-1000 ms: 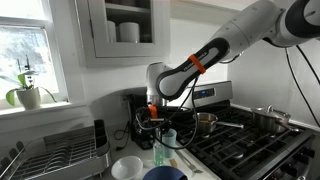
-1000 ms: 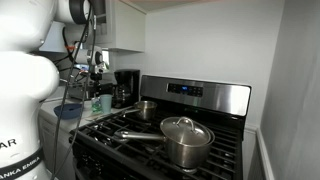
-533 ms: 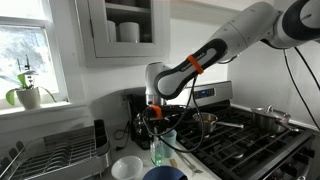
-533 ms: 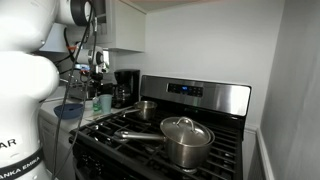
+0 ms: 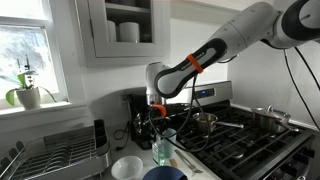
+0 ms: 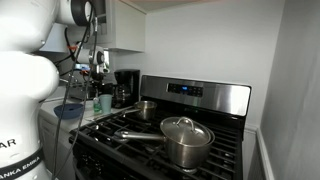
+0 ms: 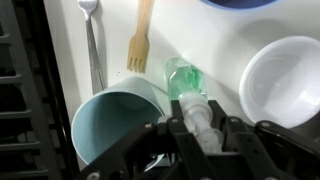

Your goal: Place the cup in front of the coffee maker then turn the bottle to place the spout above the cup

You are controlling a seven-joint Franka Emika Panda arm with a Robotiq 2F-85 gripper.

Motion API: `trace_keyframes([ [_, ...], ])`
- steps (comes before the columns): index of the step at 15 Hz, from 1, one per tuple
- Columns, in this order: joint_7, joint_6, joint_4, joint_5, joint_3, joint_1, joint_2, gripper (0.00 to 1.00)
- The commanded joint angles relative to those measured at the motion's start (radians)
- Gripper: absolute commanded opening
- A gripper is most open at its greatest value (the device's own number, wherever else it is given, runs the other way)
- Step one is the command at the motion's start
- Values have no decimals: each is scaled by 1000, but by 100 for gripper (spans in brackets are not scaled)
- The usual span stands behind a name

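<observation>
I need to open my gripper, as it sits low with a finger at the cup's rim, then rise and take the spout (image 7: 202,118) higher up before I turn the bottle.
In the wrist view my gripper (image 7: 200,125) is shut on the pale pump spout (image 7: 198,112) of the green bottle (image 7: 184,76), which stands on the white counter. The pale bluish cup (image 7: 118,125) stands open-mouthed just left of the bottle, touching or nearly touching the gripper's left finger. In an exterior view the gripper (image 5: 157,126) hangs over the bottle (image 5: 162,150) in front of the black coffee maker (image 5: 137,108). In an exterior view the bottle (image 6: 104,102) and the coffee maker (image 6: 125,86) stand at the counter's back; the cup is plainly seen there beside the bottle.
A wide white bowl (image 7: 282,80) lies right of the bottle, a dark blue bowl (image 5: 163,174) nearer the counter's front. A wooden fork (image 7: 140,38) and a metal fork (image 7: 92,40) lie on the counter. A dish rack (image 5: 55,152) stands beside it. The stove (image 6: 170,135) carries pots.
The gripper stays on the bottle's pump; the bottle looks shifted slightly between frames. Little else moves.
</observation>
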Motion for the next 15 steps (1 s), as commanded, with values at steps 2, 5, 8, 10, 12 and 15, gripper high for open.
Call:
trace_keyframes([
  [2,-52,-47,42,10,4,2,4,64],
  [5,-52,-47,44,14,7,8,-10,84],
  [8,-49,-38,49,17,12,9,-19,99],
  [10,-45,-34,51,16,12,10,-26,100],
  [12,-43,-32,48,11,9,10,-34,84],
  [15,-47,-34,47,9,8,7,-39,63],
])
